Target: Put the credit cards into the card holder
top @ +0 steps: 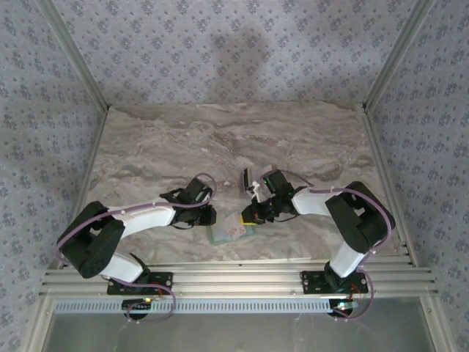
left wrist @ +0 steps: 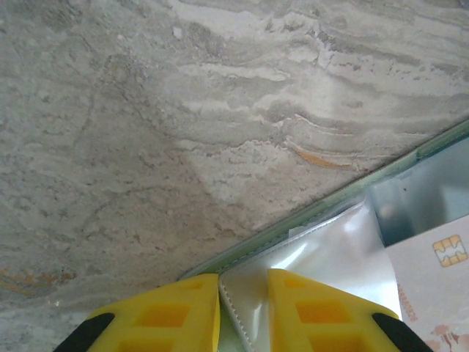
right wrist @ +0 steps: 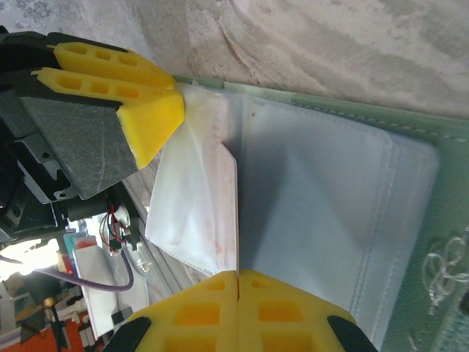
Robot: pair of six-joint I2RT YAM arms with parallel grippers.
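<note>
The credit card sits short of the pocket's closed end, so the robot's left gripper needs to pinch the pocket's corner (left wrist: 229,281) to hold it steady while the right gripper pushes.
The sage-green card holder (top: 229,232) lies open on the marble table between both grippers. My left gripper (left wrist: 243,293) is shut on the clear pocket flap at the holder's corner, lifting it; its green edge (left wrist: 330,207) runs diagonally past. My right gripper (right wrist: 238,282) is shut on a thin white credit card (right wrist: 231,198), seen edge-on, its far end reaching into the lifted pocket beside the left fingers (right wrist: 150,121). The same card's chip lies bare, outside the clear plastic. From above, the left gripper (top: 212,218) and right gripper (top: 254,213) stand at opposite sides of the holder.
A small dark-and-white flat thing (top: 245,178) sits on the table just behind the right wrist. Bare marble (top: 220,139) stretches to the back wall. An aluminium rail (top: 234,275) borders the near edge. Patterned walls close in on three sides.
</note>
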